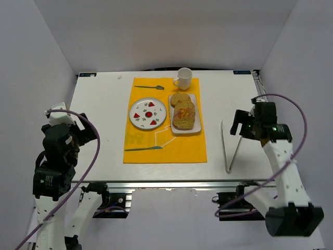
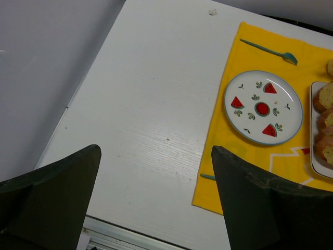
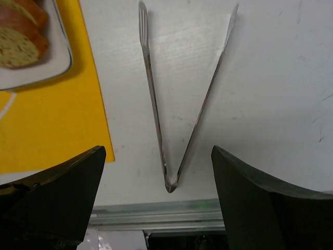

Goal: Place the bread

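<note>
My right gripper is to close around the middle of both arms (image 1: 229,153) (image 3: 176,117) of the metal tongs, because the tongs will carry the bread.
Several golden-brown bread slices (image 1: 183,111) lie overlapping in a row on a white rectangular tray (image 1: 195,129) on the right of a yellow placemat (image 1: 166,151). Some show at the right edge of the left wrist view (image 2: 325,97) and at the top left of the right wrist view (image 3: 18,47). A round watermelon-patterned plate (image 1: 140,122) lies bare left of the tray. My left gripper (image 1: 87,133) is open and empty over the table's left side, far from the bread. My right gripper (image 1: 238,123) is open and empty above metal tongs (image 3: 154,94), right of the tray.
A white cup (image 1: 183,78) stands behind the tray. A teal spoon (image 1: 150,87) lies at the mat's back and a teal utensil (image 1: 143,149) at its front. The tongs (image 1: 232,146) lie in a V, hinge near the table's front edge (image 3: 156,216).
</note>
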You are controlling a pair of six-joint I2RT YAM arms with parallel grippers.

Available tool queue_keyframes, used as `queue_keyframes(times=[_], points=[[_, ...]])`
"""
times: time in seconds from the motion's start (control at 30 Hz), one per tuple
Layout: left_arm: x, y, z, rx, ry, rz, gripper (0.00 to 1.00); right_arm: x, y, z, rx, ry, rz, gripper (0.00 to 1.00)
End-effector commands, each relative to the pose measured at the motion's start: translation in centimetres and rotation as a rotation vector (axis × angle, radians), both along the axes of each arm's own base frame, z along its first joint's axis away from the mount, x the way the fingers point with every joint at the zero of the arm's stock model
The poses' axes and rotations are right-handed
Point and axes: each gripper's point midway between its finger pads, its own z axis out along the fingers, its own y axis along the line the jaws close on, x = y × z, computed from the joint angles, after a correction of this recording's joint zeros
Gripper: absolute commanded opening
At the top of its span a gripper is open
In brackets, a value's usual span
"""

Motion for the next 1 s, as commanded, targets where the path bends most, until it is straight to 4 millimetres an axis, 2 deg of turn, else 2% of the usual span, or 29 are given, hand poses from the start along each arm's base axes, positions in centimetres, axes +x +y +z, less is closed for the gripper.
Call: queue_keyframes(times=[0.0,0.03,0.1,0.13,0.23,0.27,0.4,0.47,0.6,0.73,0.97], points=[[-0.2,-1.1,-0.8,-0.037,0.033,-0.052,0.98,-0.5,0.9,-2.9,0.049,0.183,0.000,0.89],[-0.3,-1.2,-0.8,-0.038,0.033,-0.055,0.98,-0.6,1.9,-3.8,0.097,0.209,0.021,0.89],[-0.4,-1.2,-0.9,-0.039,0.032,-0.056,0.98,0.1,1.8,-5.2,0.098,0.205,-0.001,0.89],[-0.6,-1.1,-0.9,-0.036,0.034,-0.054,0.98,-0.4,1.5,-6.7,0.085,0.242,-0.014,0.89],[-0.7,-0.9,-0.8,-0.029,0.030,-0.046,0.98,-0.6,1.5,-9.0,0.091,0.274,-0.042,0.89],[-0.7,-0.9,-0.8,-0.027,0.030,-0.045,0.98,-1.3,1.4,-10.1,0.095,0.305,-0.052,0.89],[-0.5,-0.8,-1.0,-0.024,0.035,-0.042,0.98,-1.6,1.0,-12.5,0.085,0.322,-0.097,0.89],[-0.3,-0.9,-1.0,-0.025,0.032,-0.045,0.98,-2.6,1.2,-14.0,0.086,0.353,-0.100,0.89],[0.0,-1.0,-1.3,-0.025,0.041,-0.046,0.98,-3.0,1.1,-15.5,0.069,0.340,-0.112,0.89],[0.1,-1.0,-1.8,-0.023,0.055,-0.046,0.98,-2.6,1.0,-16.0,0.044,0.320,-0.121,0.89],[0.3,-0.8,-2.3,-0.017,0.075,-0.034,0.98,-0.6,1.4,-17.1,-0.023,0.363,-0.131,0.89]])
